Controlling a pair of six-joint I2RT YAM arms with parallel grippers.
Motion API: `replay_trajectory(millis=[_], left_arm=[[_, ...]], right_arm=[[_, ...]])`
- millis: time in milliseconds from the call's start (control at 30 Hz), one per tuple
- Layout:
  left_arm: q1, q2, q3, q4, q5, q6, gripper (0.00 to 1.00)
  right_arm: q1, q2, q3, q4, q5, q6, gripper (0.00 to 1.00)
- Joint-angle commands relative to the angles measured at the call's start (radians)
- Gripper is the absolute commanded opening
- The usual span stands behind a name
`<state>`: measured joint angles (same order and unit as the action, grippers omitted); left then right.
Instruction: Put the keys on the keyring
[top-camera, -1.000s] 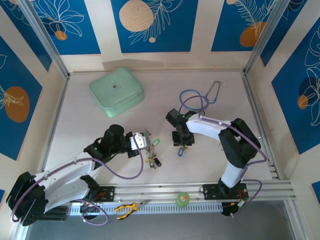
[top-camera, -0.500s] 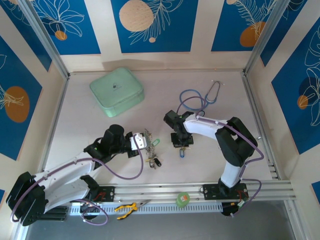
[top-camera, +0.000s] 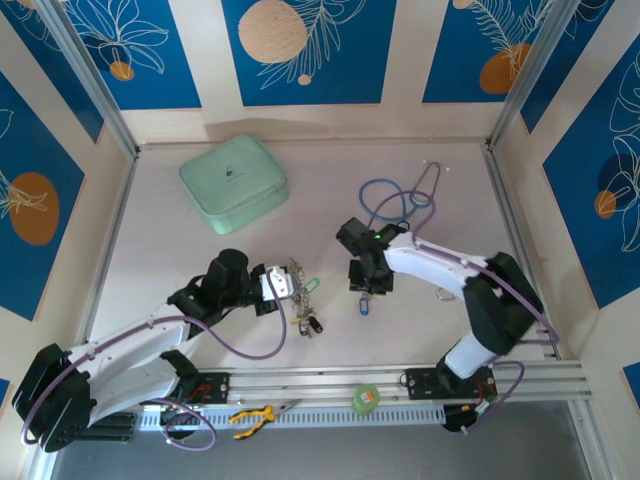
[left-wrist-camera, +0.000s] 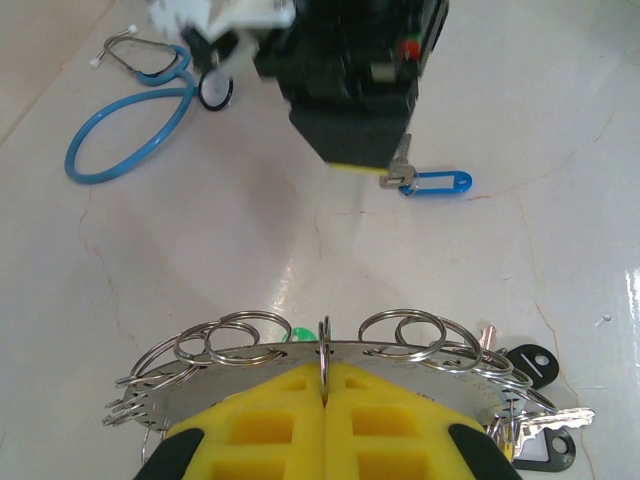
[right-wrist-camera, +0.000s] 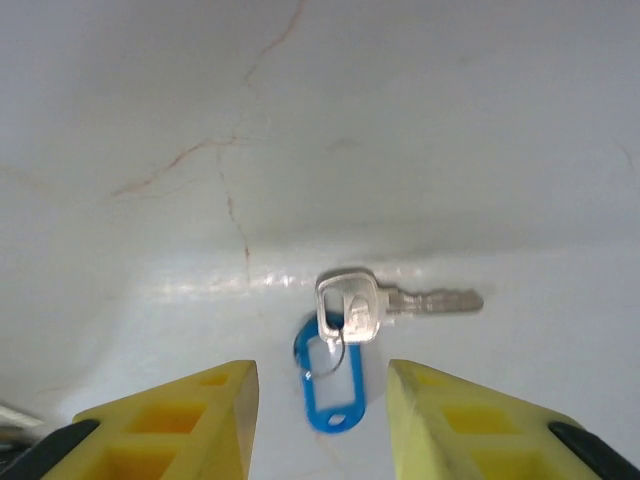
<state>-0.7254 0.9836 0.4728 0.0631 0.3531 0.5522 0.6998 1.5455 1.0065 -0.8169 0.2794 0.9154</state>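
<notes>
My right fingers straddle the blue tag, so they should turn and pinch the small ring joining tag and key (right-wrist-camera: 341, 355) before lifting the key.
My left gripper (left-wrist-camera: 323, 392) is shut on the keyring (left-wrist-camera: 200, 392), a flat silvery plate edged with small split rings, held upright just above the table (top-camera: 292, 283). Keys with black tags (left-wrist-camera: 527, 362) and a green tag (top-camera: 311, 286) hang from it. A loose key (right-wrist-camera: 352, 305) with a blue tag (right-wrist-camera: 330, 392) lies flat on the table, also seen from the left wrist (left-wrist-camera: 436, 184). My right gripper (right-wrist-camera: 322, 385) hangs open right over it, a finger on each side of the blue tag, touching nothing. From above it sits beside that key (top-camera: 363, 303).
A blue stethoscope (top-camera: 395, 200) lies behind the right arm. A mint green case (top-camera: 233, 183) sits at the back left. Yellow-handled pliers (top-camera: 253, 414) and a green tape roll (top-camera: 366, 398) rest on the front rail.
The right arm's elbow has swung out to the right and its gripper has shifted slightly over the blue-tagged key. The left arm and keyring have not moved.
</notes>
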Motion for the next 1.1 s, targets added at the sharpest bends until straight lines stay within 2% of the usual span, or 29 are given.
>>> replay_trajectory(millis=[0, 200, 600, 1067], left_arm=[[-0.015, -0.004, -0.003, -0.023, 0.034, 0.006, 0.00], [-0.018, -0.005, -0.007, -0.013, 0.027, 0.002, 0.00], [-0.020, -0.005, -0.007, -0.019, 0.027, 0.006, 0.00], [-0.020, -0.010, -0.007, -0.020, 0.020, 0.012, 0.00]], right_arm=[[-0.020, -0.079, -0.087, 0.077, -0.114, 0.235, 0.40], [-0.035, -0.146, -0.192, 0.175, -0.167, 0.408, 0.42], [-0.067, -0.098, -0.242, 0.272, -0.229, 0.410, 0.37], [-0.069, -0.073, -0.232, 0.236, -0.191, 0.401, 0.35]])
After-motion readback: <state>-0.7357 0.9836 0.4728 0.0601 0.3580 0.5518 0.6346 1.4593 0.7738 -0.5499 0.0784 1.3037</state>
